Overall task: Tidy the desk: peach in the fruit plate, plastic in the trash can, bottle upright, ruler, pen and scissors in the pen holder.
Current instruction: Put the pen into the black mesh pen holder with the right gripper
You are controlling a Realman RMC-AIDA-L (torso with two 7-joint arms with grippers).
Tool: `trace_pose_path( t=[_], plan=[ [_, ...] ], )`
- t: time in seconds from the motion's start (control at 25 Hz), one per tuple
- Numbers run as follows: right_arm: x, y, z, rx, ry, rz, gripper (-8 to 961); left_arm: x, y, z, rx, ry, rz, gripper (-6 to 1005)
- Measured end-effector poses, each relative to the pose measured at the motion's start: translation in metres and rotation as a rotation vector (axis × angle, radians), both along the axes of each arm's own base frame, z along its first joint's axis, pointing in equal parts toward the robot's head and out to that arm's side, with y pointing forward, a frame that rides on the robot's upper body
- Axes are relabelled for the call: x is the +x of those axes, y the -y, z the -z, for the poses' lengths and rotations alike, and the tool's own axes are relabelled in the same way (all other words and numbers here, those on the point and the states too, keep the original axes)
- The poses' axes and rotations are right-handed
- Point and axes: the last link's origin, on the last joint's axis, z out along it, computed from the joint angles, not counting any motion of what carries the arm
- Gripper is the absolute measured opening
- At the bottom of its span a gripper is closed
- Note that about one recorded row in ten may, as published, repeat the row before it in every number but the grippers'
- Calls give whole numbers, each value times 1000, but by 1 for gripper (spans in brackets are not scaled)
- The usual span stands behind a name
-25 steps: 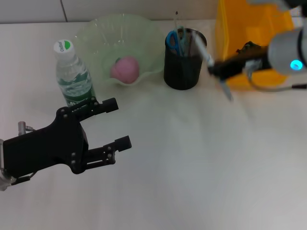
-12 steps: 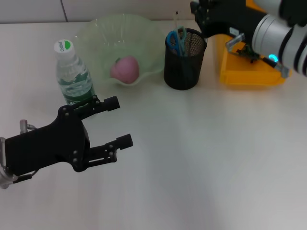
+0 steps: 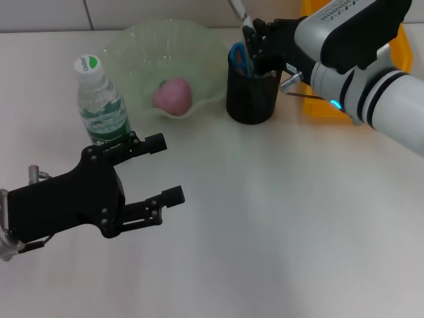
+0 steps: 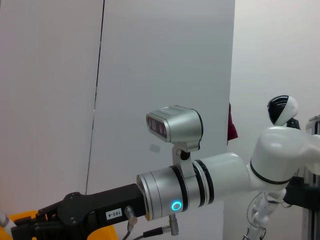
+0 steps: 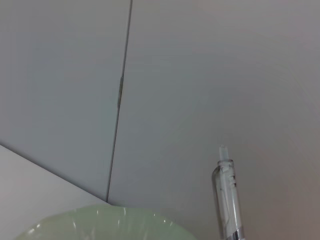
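Observation:
The robot's right gripper will release the clear pen in the black mesh pen holder [image 3: 236,64], between the scissors and the plate-side rim.
My right gripper [image 3: 260,41] hangs over the black mesh pen holder [image 3: 252,93], shut on a clear pen [image 3: 240,13] that points up; the pen also shows in the right wrist view [image 5: 227,200]. Blue-handled scissors [image 3: 238,57] stand in the holder. The pink peach [image 3: 173,95] lies in the pale green fruit plate [image 3: 132,40]. The water bottle [image 3: 99,106] stands upright left of the plate. My left gripper [image 3: 167,169] is open and empty, hovering over the table in front of the bottle. I see no ruler.
The yellow trash can [image 3: 401,36] stands at the back right, mostly behind my right arm [image 3: 358,59]; its corner shows in the left wrist view [image 4: 20,220] with the right arm [image 4: 175,195]. White table [image 3: 278,232] spreads in front.
My right arm swung from in front of the yellow trash can leftward to above the pen holder, carrying the pen. The left arm has not moved.

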Motion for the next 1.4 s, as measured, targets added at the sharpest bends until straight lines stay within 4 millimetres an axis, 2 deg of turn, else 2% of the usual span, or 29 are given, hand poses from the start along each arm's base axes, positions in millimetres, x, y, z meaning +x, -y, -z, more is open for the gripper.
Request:
trace_pose_path(
  t=[0.28,0.92,1.4],
  plan=[
    [-8,5,1,37,-8,-31,116,-1,2,0,-1,0,-2,809],
    [3,-2,19,98,-10,-15,124,-3,3,0,1,-2,-4,809],
    [17,4,29,120,-25,-40,130,-3,3,0,3,-2,-6,809]
  ],
)
